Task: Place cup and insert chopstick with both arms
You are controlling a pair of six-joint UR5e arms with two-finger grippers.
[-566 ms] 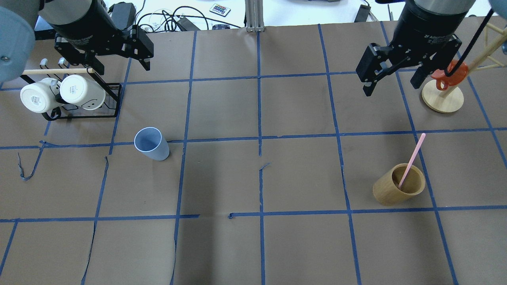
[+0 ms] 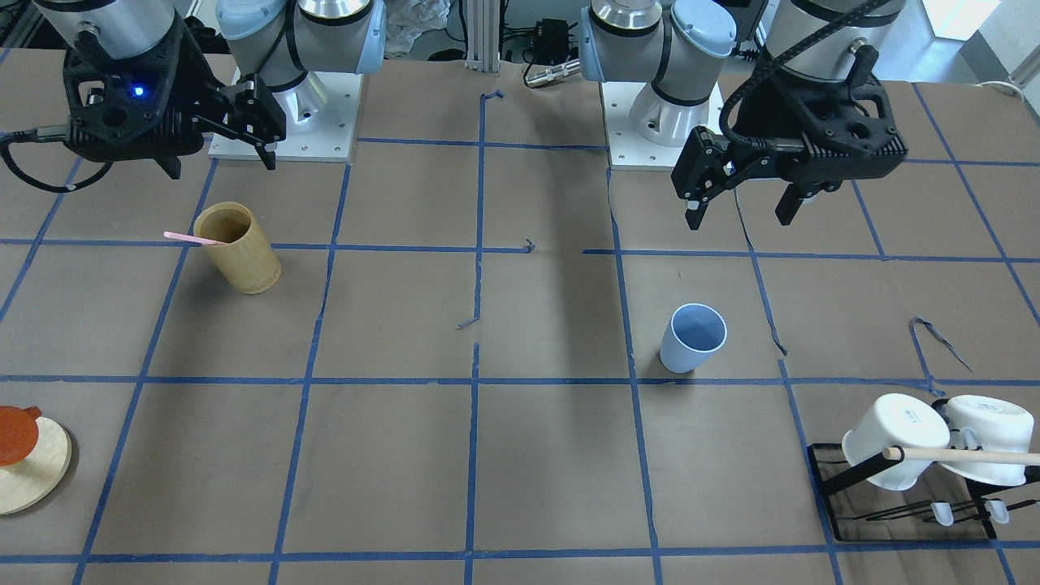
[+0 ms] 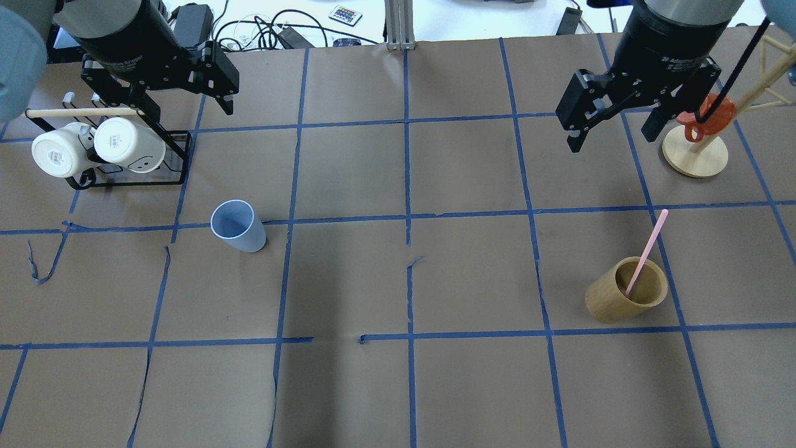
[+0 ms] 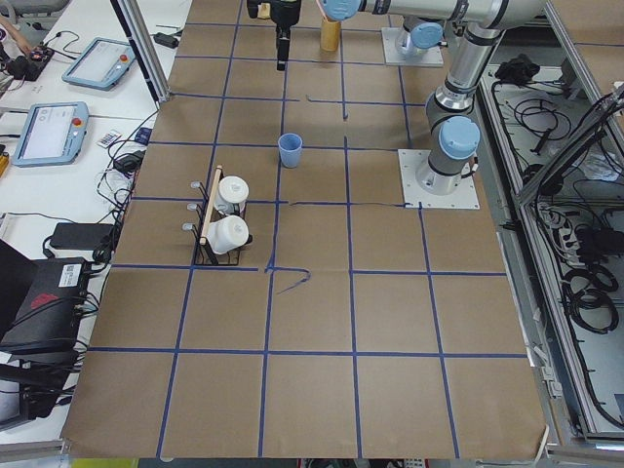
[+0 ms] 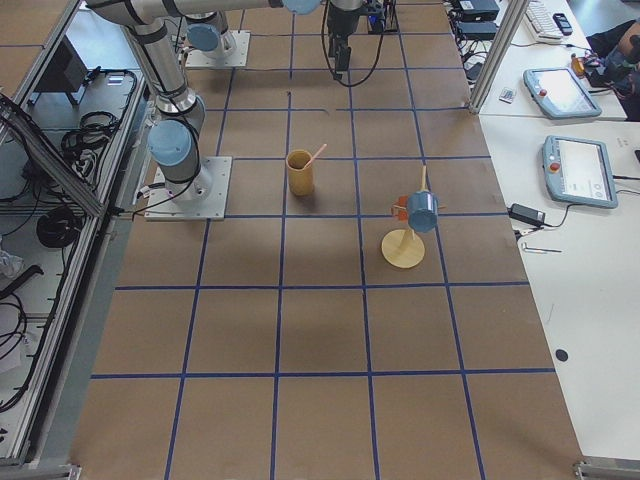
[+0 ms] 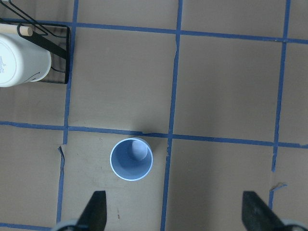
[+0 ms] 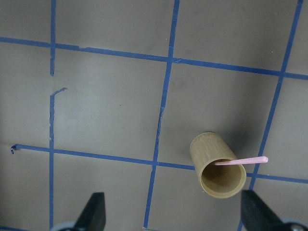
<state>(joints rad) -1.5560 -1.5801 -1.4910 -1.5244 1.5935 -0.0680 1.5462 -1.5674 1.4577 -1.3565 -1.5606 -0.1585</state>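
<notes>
Next, I close my left gripper on the light blue cup's rim (image 2: 725, 335) (image 6: 111, 160) at the side toward the black wire rack, with one finger inside the cup.
The light blue cup (image 3: 236, 225) stands upright on the table's left half; it also shows in the front view (image 2: 692, 337) and in the left wrist view (image 6: 131, 159). The pale pink chopstick (image 3: 647, 252) leans inside a tan bamboo cylinder (image 3: 625, 290) on the right half, and also shows in the right wrist view (image 7: 240, 161). My left gripper (image 3: 189, 109) is open and empty, high above the table beyond the cup. My right gripper (image 3: 610, 140) is open and empty, high above the table beyond the cylinder.
A black wire rack (image 3: 127, 179) with two white mugs (image 3: 127, 144) and a wooden rod stands at the far left. A wooden stand with a round base (image 3: 694, 155) and an orange cup (image 3: 706, 117) stands at the far right. Blue tape lines grid the brown paper.
Both grippers have moved slightly. The cup, chopstick and cylinder have not moved.
</notes>
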